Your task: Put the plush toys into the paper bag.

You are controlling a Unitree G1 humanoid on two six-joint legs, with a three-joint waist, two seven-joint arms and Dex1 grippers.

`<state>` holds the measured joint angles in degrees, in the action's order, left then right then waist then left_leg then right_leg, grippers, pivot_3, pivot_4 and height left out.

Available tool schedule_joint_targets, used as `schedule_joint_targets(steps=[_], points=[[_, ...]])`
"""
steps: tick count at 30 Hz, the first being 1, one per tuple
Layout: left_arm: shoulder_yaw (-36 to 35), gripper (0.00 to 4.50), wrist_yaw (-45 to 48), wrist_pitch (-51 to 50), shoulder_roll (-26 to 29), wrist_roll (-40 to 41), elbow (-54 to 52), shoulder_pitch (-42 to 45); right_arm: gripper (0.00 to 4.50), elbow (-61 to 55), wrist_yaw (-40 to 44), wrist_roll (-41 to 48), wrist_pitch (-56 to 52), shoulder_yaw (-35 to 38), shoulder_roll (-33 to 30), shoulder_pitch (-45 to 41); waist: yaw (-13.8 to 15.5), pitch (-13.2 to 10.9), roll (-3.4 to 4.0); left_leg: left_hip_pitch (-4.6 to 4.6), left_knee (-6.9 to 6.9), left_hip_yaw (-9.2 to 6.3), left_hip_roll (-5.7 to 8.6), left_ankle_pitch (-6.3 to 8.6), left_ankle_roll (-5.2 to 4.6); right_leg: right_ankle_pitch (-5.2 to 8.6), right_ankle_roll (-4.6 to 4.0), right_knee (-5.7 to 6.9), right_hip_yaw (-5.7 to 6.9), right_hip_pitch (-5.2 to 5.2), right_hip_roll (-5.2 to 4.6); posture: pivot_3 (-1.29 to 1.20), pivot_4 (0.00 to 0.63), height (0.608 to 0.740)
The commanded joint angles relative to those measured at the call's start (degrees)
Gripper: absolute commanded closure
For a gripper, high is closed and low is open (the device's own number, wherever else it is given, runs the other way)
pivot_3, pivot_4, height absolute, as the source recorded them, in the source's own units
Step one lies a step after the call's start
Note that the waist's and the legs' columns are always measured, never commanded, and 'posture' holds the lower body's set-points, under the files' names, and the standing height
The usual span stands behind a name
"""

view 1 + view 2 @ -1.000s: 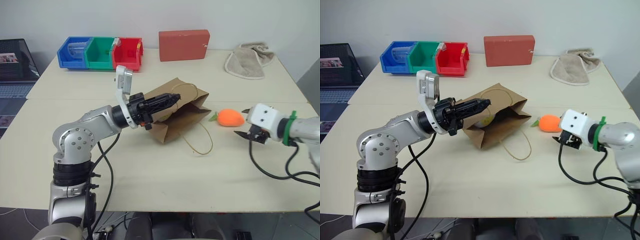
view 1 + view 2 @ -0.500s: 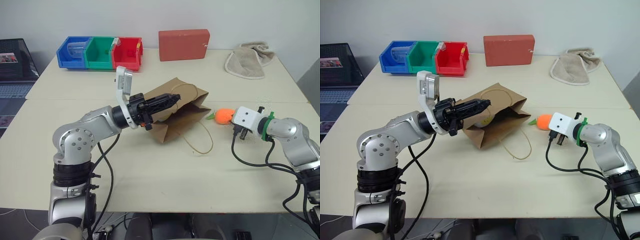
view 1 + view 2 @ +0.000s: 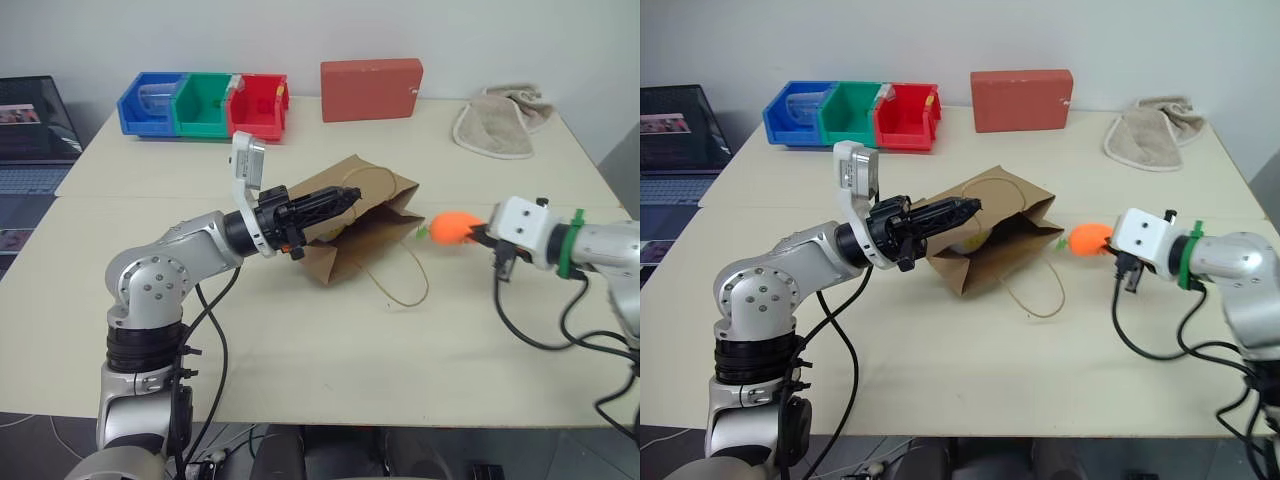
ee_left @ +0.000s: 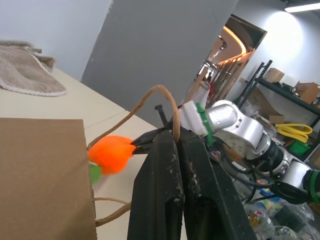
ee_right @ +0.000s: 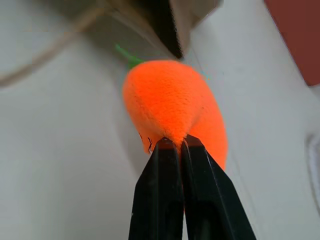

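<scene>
Next, my right gripper carries out the release of the orange plush toy just inside the opening of the brown paper bag (image 3: pixel 361 239).
The brown paper bag (image 3: pixel 365 232) lies on its side at mid-table, mouth facing right. My left gripper (image 3: pixel 350 196) is shut on the bag's upper cord handle (image 4: pixel 159 95) and holds the mouth up. The orange plush toy (image 3: pixel 449 228) with a green leaf tip hangs just above the table, right of the bag's mouth. My right gripper (image 3: pixel 474 236) is shut on its rear end, the black fingertips (image 5: pixel 165 146) pinching the orange fabric (image 5: pixel 170 102). A pale shape (image 3: pixel 975 240) shows inside the bag; I cannot tell what it is.
The bag's lower cord handle (image 3: pixel 405 285) loops out over the table in front of the mouth. At the back stand a red box (image 3: pixel 371 89), blue, green and red bins (image 3: pixel 203 104) and a beige towel (image 3: pixel 500 125). A laptop (image 3: pixel 25 140) sits far left.
My right gripper reached the orange toy, shut on it and lifted it off the table. The left arm and the bag have stayed still.
</scene>
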<state>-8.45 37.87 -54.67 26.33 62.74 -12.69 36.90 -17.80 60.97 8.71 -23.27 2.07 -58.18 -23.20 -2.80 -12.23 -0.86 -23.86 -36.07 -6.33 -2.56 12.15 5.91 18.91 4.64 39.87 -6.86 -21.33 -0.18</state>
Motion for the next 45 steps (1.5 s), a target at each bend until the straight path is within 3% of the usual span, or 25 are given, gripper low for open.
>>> schedule_joint_targets(steps=[1,5,12,20,22,25,30,34,39,42,45], points=[[-0.98,4.5,0.64,0.27,0.61,0.74,-0.4,1.93,4.48,-10.67,2.34,9.51,-7.78,4.23,-0.99,-1.87,-0.09,0.01,-0.02,0.01,0.0,0.01,0.0,0.0,0.0,0.0,0.0,0.0,0.0,0.01,0.0,0.0,0.15,0.74],[-1.17,4.5,0.82,-0.46,0.58,1.7,0.22,3.23,4.48,-12.0,-3.39,8.05,-10.47,-2.11,4.35,-7.39,-0.55,0.03,-0.05,0.06,-0.04,0.02,-0.02,-0.01,0.0,0.0,0.0,0.01,-0.01,0.05,0.02,0.0,0.15,0.74],[-1.02,4.5,1.27,-0.96,0.86,1.69,0.12,3.68,4.48,-3.83,-9.29,-3.37,-5.95,-16.71,13.79,-15.34,-0.4,0.03,-0.05,0.02,-0.01,0.01,-0.01,-0.05,-0.01,0.0,0.0,0.04,0.0,-0.04,0.01,0.0,0.15,0.74],[-1.27,4.5,0.55,-1.06,0.51,2.36,-1.27,2.73,4.48,7.02,-15.04,-14.43,-1.1,-23.92,22.1,-20.5,-0.33,0.02,-0.05,-0.04,0.03,-0.02,-0.02,-0.13,0.13,0.0,-0.01,0.04,0.04,-0.11,0.0,0.0,0.15,0.74],[-1.25,4.5,0.34,-0.97,0.51,2.41,-1.2,2.74,4.48,7.85,-16.57,-14.79,-1.8,-22.84,24.13,-21.02,-0.28,0.02,-0.05,-0.05,0.03,-0.03,-0.02,-0.13,0.14,0.0,0.0,0.03,0.05,-0.1,0.0,0.0,0.15,0.74],[-1.33,4.5,0.18,-0.84,0.6,2.39,-1.1,2.64,3.87,7.14,-16.01,-13.67,-3.23,-21.07,25.38,-20.82,-0.27,0.02,-0.05,-0.06,0.03,-0.03,-0.01,-0.12,0.13,0.0,0.0,0.03,0.05,-0.1,0.0,0.0,0.15,0.74],[-1.18,4.5,-0.18,-0.35,0.22,1.83,-0.68,2.7,2.15,3.24,-13.36,-10.65,-5.51,-17.73,24.08,-20.05,-0.28,0.02,-0.05,-0.05,0.03,-0.04,-0.01,-0.11,0.1,0.0,-0.01,0.04,0.06,-0.09,0.0,0.0,0.15,0.74],[-0.83,4.5,-0.34,0.21,-0.39,1.19,-0.32,2.82,0.77,-4.61,-8.2,-2.89,-10.74,-11.39,20.31,-18.52,-0.11,0.02,-0.05,-0.06,0.03,-0.07,-0.01,-0.06,0.01,0.0,-0.01,0.03,0.09,-0.08,0.0,0.0,0.15,0.74],[-0.9,4.5,-0.58,0.68,-0.84,0.68,-0.17,2.82,0.77,-11.9,-3.87,5.0,-15.03,-5.19,14.32,-14.24,0.02,0.02,-0.05,-0.06,0.04,-0.08,-0.01,-0.05,0.0,0.0,-0.01,0.01,0.1,-0.06,0.0,0.0,0.15,0.74],[-0.95,4.5,-0.71,0.94,-1.07,0.51,-0.5,2.54,0.77,-16.76,-2.32,13.1,-22.02,4.19,11.01,-6.69,0.11,0.02,-0.05,-0.03,0.02,-0.07,0.0,-0.05,0.0,0.0,0.0,0.03,0.09,-0.02,0.0,0.0,0.15,0.74],[-1.13,4.5,-0.86,1.14,-1.1,0.51,-0.88,2.2,0.77,-16.86,-5.75,13.75,-24.72,7.78,9.97,-0.43,0.38,0.02,-0.05,-0.05,0.02,-0.06,0.0,-0.05,-0.01,0.0,0.0,0.0,0.08,-0.02,0.01,0.0,0.15,0.74]])
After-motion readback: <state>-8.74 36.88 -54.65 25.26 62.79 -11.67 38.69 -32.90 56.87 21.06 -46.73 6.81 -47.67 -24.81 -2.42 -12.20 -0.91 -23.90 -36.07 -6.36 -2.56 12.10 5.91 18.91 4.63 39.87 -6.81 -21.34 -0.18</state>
